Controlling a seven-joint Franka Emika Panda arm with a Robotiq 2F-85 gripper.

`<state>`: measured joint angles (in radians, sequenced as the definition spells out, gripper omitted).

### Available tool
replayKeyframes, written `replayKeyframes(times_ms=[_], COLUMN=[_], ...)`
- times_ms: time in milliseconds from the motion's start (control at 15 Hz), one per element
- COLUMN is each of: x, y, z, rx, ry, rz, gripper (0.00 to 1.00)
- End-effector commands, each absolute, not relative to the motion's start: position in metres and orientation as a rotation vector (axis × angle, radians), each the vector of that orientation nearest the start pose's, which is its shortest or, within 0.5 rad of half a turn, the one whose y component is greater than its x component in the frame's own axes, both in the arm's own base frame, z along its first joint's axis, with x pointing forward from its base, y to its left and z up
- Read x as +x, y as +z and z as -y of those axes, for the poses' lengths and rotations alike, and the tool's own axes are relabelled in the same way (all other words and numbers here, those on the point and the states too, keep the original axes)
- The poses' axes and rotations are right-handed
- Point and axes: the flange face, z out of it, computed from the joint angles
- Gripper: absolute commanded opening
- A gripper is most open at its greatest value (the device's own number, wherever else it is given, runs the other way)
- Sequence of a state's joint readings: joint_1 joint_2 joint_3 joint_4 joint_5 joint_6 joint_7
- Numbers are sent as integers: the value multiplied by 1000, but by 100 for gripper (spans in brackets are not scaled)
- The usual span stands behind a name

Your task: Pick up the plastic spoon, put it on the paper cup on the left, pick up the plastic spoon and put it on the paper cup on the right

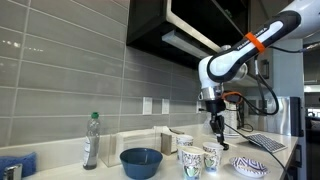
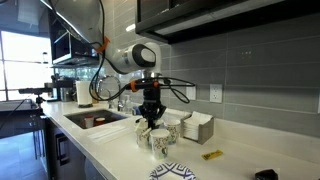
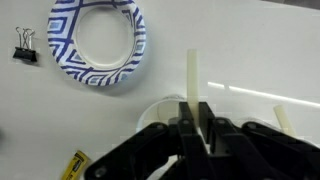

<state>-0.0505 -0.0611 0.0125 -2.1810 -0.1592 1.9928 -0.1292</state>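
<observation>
Next, I release the cream plastic spoon, now just above the cups, from my gripper in the paper cup [image 1: 213,148] [image 3: 168,121] that is nearest the blue-patterned paper plate.
My gripper [image 3: 196,112] is shut on a cream plastic spoon [image 3: 193,75], whose handle sticks out between the fingers in the wrist view. Below the fingers lies the round rim of a paper cup [image 3: 152,115]. In both exterior views the gripper [image 1: 216,127] [image 2: 149,117] hangs just above a group of patterned paper cups [image 1: 211,157] [image 2: 160,141] on the white counter. Another cup [image 1: 189,160] stands beside it. The spoon's bowl is hidden by the fingers.
A blue bowl [image 1: 141,161] and a clear bottle [image 1: 91,141] stand on the counter. A blue-patterned paper plate [image 3: 98,42] [image 1: 250,167] lies near the cups. A black binder clip [image 3: 25,45] and a yellow item [image 3: 70,165] lie on the counter. A sink [image 2: 95,119] is beside the arm.
</observation>
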Motion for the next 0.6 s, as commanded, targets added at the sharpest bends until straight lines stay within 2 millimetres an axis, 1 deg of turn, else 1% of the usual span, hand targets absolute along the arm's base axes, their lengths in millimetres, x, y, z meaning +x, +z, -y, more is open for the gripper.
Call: replayKeyframes(times_ms=[0, 533], x=[522, 532], y=[403, 392], z=[34, 40], rx=[-3273, -3261], ry=[212, 256], rz=[322, 358], gripper=[3, 3])
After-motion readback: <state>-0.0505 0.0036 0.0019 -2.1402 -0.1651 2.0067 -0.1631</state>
